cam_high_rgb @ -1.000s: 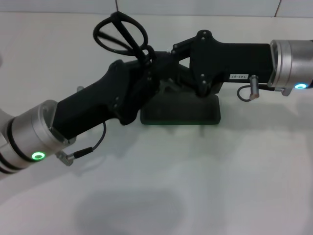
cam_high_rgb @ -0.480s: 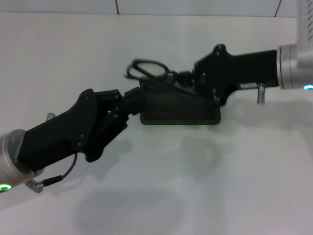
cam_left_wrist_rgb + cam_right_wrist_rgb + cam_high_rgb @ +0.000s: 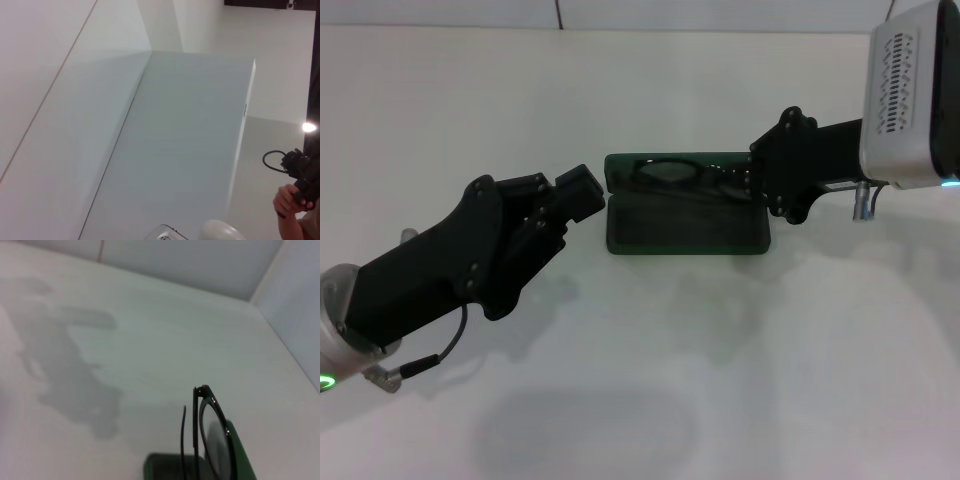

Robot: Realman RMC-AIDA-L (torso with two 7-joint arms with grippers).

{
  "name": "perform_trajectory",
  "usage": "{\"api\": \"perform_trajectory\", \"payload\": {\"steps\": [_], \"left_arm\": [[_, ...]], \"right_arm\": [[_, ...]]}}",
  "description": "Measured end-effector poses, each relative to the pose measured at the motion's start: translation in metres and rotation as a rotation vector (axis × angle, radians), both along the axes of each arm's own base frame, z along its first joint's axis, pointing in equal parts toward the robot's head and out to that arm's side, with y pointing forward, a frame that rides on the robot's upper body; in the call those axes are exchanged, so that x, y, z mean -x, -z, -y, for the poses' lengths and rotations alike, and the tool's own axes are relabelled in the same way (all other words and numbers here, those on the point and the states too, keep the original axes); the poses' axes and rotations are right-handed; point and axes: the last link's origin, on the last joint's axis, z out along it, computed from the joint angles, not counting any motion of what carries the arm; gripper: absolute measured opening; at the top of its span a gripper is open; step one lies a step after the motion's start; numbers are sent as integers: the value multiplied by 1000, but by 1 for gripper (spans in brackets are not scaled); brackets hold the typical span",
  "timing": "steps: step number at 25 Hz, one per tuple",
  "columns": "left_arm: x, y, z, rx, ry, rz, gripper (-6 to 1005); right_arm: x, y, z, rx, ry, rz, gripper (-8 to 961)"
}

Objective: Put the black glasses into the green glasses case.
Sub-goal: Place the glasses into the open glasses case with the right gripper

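Observation:
The robot's right gripper will release the black glasses down in the near half of the open green glasses case (image 3: pixel 686 220).
The green glasses case (image 3: pixel 685 228) lies open in the middle of the white table. The black glasses (image 3: pixel 670 172) hang above its far half, lenses upright. My right gripper (image 3: pixel 748 186) reaches in from the right and is shut on the right end of the frame. In the right wrist view the glasses (image 3: pixel 212 435) stand edge-on over the rim of the case (image 3: pixel 240 455). My left gripper (image 3: pixel 585 190) sits just off the case's left end, apart from the glasses, with nothing in it. The left wrist view shows neither object.
The white table (image 3: pixel 650 380) spreads wide in front of the case and on both sides. A wall runs along its far edge. In the left wrist view a person's hand (image 3: pixel 292 205) holds a small device far off.
The glasses came down from high in the right gripper to just above the case. The left gripper drew back left. The right gripper shifted right along the case with the glasses.

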Motion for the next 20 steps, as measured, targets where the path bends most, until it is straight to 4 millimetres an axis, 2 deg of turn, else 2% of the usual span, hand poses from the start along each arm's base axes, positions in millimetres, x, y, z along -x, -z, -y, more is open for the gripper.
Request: {"api": "perform_trajectory", "payload": {"steps": [7,20], "left_arm": [[-1,3,-2,-11,-7,-6,85],[-3,7,-1,-6,-10,-2,87]], "right_arm": [[-5,4,-3,-10,2,42,77],[-8,26,-5,-12,1,95,82]]}}
